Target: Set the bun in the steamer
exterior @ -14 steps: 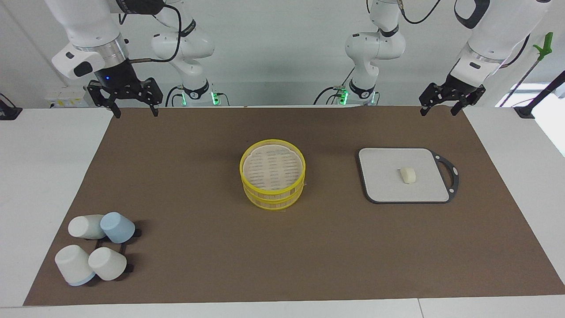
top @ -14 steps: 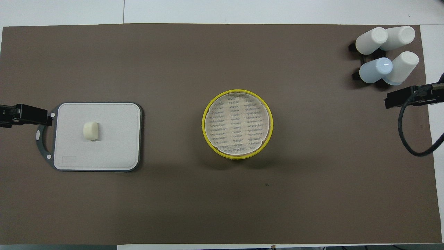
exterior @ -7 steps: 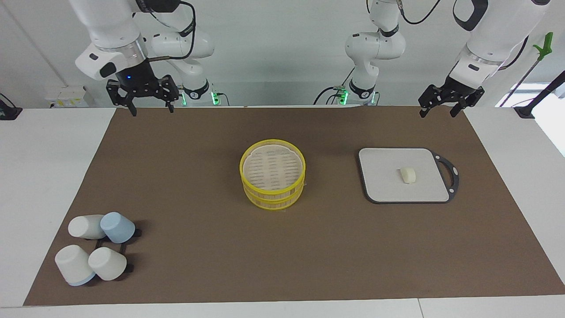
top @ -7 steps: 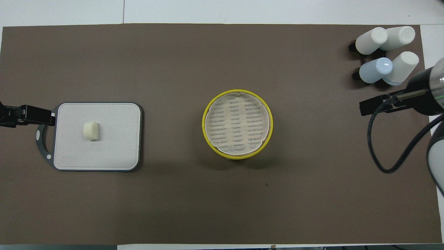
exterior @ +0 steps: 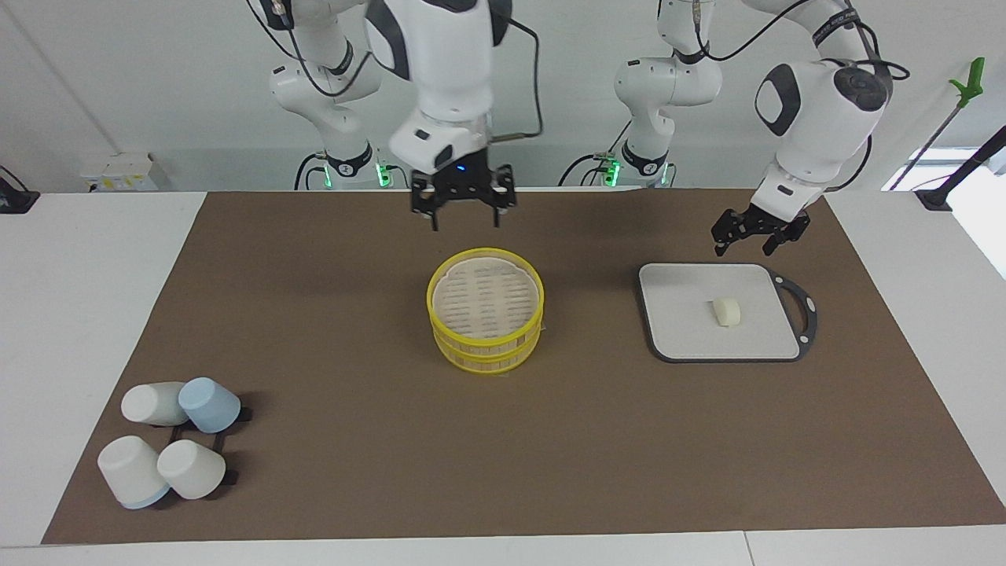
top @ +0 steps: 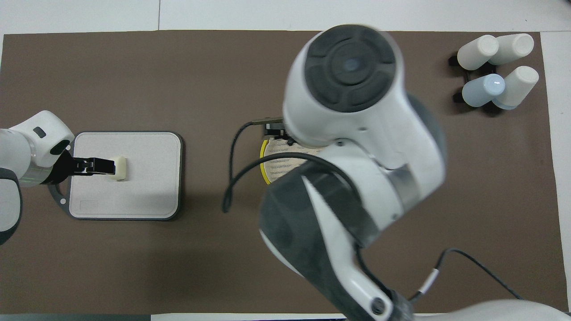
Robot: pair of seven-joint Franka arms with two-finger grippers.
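Note:
The bun lies on the grey board. My left gripper closes next on the middle of the bun [top: 120,168].
The bun [exterior: 727,311] lies on the grey board [exterior: 684,322], toward the left arm's end of the table. My left gripper [exterior: 750,236] is open and hangs in the air over the board's handle half, apart from the bun. In the overhead view this gripper [top: 107,166] overlaps the edge of the bun [top: 121,168]. The yellow-rimmed steamer [exterior: 487,350] stands at the table's middle with nothing on its top. My right gripper [exterior: 464,211] is open and empty, raised over the steamer's half farther from the robots.
Several white and blue cups [exterior: 173,440] lie on a black rack at the right arm's end, farther from the robots. In the overhead view the right arm [top: 352,133] covers most of the steamer [top: 264,165]. The board [top: 147,178] has a black handle.
My right gripper has swung from the right arm's end of the table to over the steamer. My left gripper has come down and inward over the board, toward the bun.

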